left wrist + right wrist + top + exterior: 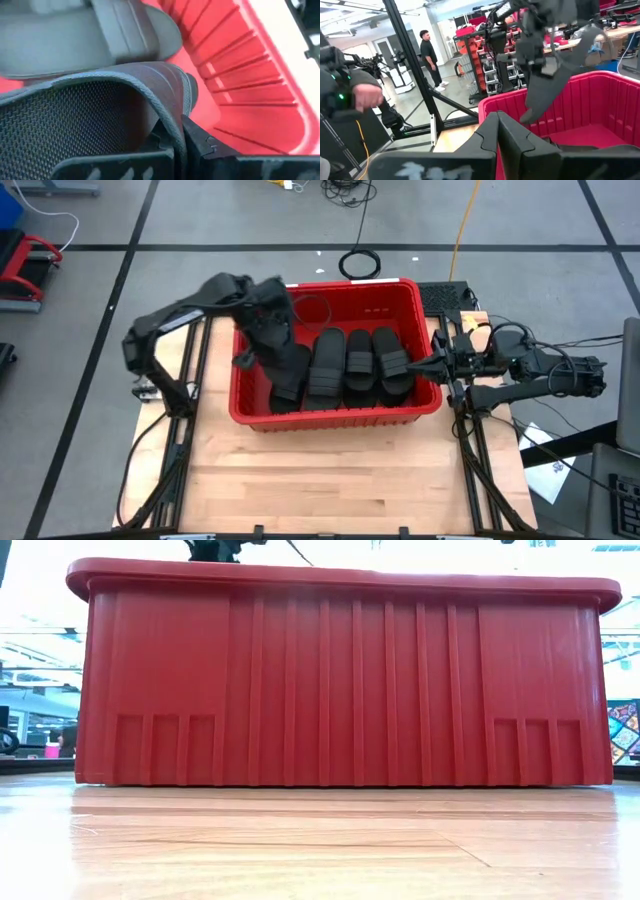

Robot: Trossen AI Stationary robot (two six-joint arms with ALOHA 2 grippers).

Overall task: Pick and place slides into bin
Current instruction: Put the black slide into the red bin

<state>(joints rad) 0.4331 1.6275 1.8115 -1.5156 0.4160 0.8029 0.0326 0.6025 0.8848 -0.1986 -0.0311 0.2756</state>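
Next, I let go of the black slide with my left gripper in the gap [291, 386] between the row of slides and the side of the bin.
The red bin [405, 300] stands in the middle of the wooden table; its near wall [340, 680] fills the low view. Three black slides [358, 365] lie side by side on its floor. My left gripper [268, 330] is over the bin's left part, shut on a fourth black slide [290, 370], which the right wrist view also shows [555, 85]. My right gripper [440, 365] waits shut over the bin's right rim, its fingers [495, 132] pointing level toward the bin and touching nothing. My left gripper pinches the slide's strap [172, 117] between its two fingers [202, 142], one finger under the strap and one on its outside. The fingers come slanting down from above. The slide hangs tilted below them over the bin's left part, its lower end [527, 117] near the rim.
Bare wooden table [330, 470] lies in front of the bin. A black cable coil [360, 263] lies on the floor behind it. Beyond the table the right wrist view shows a standing person [430, 57], a hand [367, 95] and shelving.
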